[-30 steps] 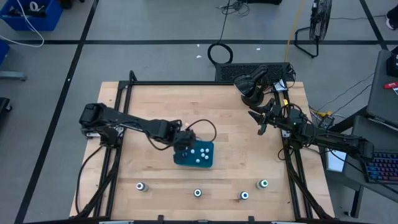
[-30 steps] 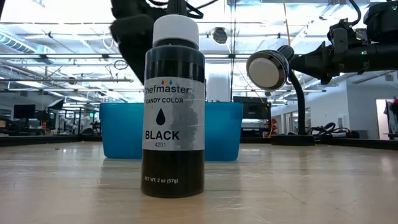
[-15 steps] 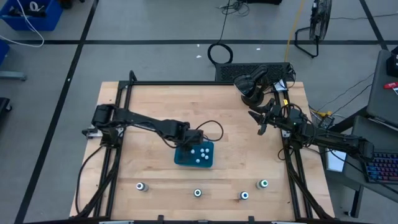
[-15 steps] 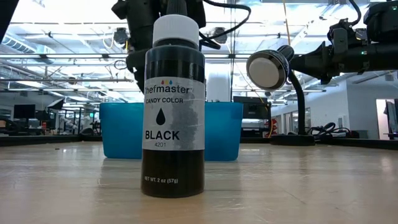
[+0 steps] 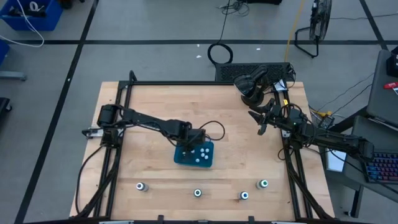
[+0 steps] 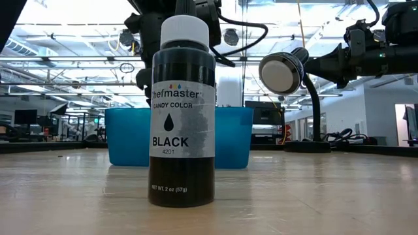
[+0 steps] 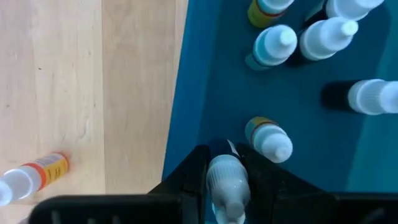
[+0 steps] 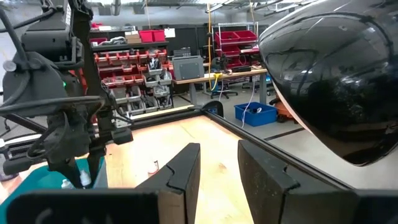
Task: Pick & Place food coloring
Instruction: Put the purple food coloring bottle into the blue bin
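Observation:
Next, my left gripper lets go of the tiny bottle just inside the teal tray's far edge (image 5: 188, 149) (image 7: 221, 163), next to the yellow-label bottle.
The teal tray (image 5: 205, 160) stands mid-table and holds several tiny white-capped bottles (image 7: 273, 45). My left gripper (image 5: 191, 138) is over the tray's far left corner, shut on one tiny pale bottle (image 7: 227, 185). Another tiny bottle with an orange label (image 7: 34, 176) stands upright on the wood beside the tray. Several dark bottles with green-white tops (image 5: 198, 193) stand upright along the near edge; one (image 6: 181, 117) fills the low view. My right gripper (image 5: 261, 122) waits open and empty at the far right, its fingers (image 8: 186, 168) apart. My left gripper pinches the tiny bottle between its two fingers (image 7: 194, 177), which come from above and point down. The bottle's pale white end (image 7: 225, 173) shows between the fingertips. It hangs clear above the tray floor, just inside the tray's edge, as the right wrist view (image 8: 83, 178) also shows.
A black desk lamp (image 5: 252, 87) stands at the far right corner, its head (image 6: 281, 73) beside my right arm. A black frame (image 5: 186, 83) runs around the table. Bare wood lies between the tray and the row of dark bottles.
My left gripper has gone toward the table's right edge, from beside the tray's left rim to above its far left corner, with the tiny bottle still between its fingers.

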### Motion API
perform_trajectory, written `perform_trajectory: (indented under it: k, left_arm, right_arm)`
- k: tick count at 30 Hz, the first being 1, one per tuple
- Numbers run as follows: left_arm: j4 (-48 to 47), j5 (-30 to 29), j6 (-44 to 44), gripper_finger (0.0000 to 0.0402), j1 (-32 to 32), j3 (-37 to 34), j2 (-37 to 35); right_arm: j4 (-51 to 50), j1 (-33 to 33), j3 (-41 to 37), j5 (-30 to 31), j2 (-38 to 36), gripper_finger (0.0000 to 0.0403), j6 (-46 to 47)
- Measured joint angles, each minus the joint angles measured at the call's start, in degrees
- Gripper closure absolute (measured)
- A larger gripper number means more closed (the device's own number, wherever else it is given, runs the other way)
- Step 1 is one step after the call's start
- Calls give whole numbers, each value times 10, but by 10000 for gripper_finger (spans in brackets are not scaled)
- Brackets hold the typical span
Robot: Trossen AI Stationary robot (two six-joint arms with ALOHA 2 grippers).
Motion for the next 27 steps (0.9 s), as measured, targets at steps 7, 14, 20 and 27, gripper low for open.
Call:
perform_trajectory:
  k: [7,14,20,27]
  left_arm:
    - [7,2,-5,333,0,0,4]
    - [4,2,-16,333,-1,0,4]
    - [2,3,-21,333,-1,0,17]
    - [10,26,-22,333,-1,0,36]
  right_arm:
    - [0,0,0,0,0,303,0]
    - [0,0,0,0,0,303,0]
    - [0,0,0,0,0,303,0]
    - [0,0,0,0,0,303,0]
